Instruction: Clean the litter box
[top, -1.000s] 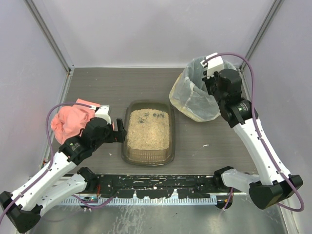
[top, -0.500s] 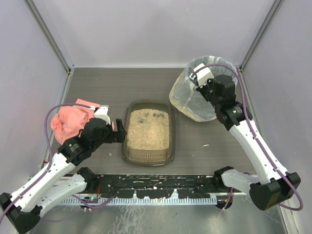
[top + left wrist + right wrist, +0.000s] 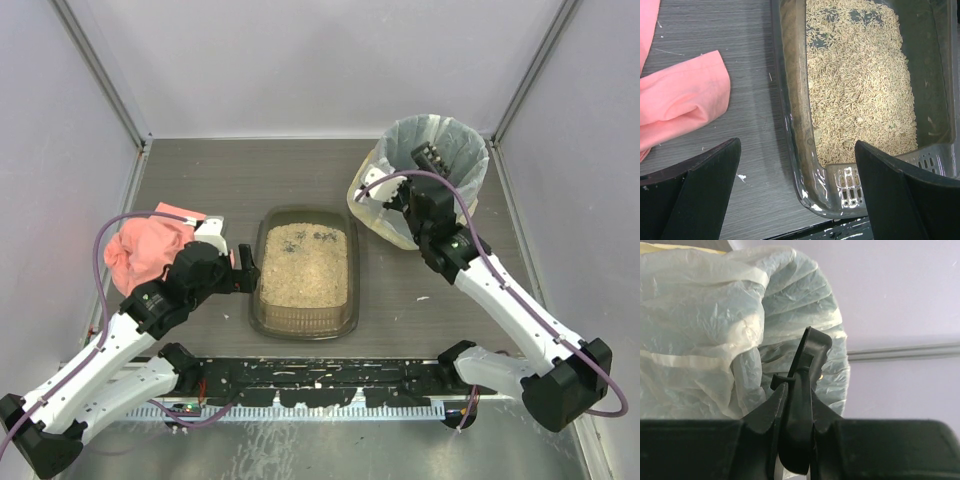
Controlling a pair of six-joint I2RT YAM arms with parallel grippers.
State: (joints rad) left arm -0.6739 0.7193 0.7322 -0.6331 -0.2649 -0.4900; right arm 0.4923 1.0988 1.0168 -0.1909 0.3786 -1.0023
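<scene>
Next, I set the black scoop down with my right gripper on the tan granules (image 3: 320, 288) near the front of the litter box.
The litter box (image 3: 303, 322), a dark brown tray of tan granules with a few bare patches (image 3: 318, 236) at its far end, sits mid-table. My left gripper (image 3: 246, 271) is open at its left side; in the left wrist view the gripper (image 3: 796, 145) straddles the tray's left wall (image 3: 790, 100) near the front corner, touching nothing. My right gripper (image 3: 418, 188) is shut on a black scoop (image 3: 431, 155), held over the bag-lined bin (image 3: 395, 222). In the right wrist view the gripper (image 3: 795, 395) clamps the scoop handle (image 3: 799, 430), edge-on.
A crumpled pink cloth (image 3: 145, 250) lies left of the tray, and shows in the left wrist view (image 3: 680, 100). The round bin's pale bag (image 3: 715, 325) fills the left part of the right wrist view. A black rail (image 3: 320, 375) runs along the near edge. Grey walls enclose the table.
My right wrist has swung left and lowered toward the bin's near side, tipping the scoop up over the bin. The left arm and the tray have not moved.
</scene>
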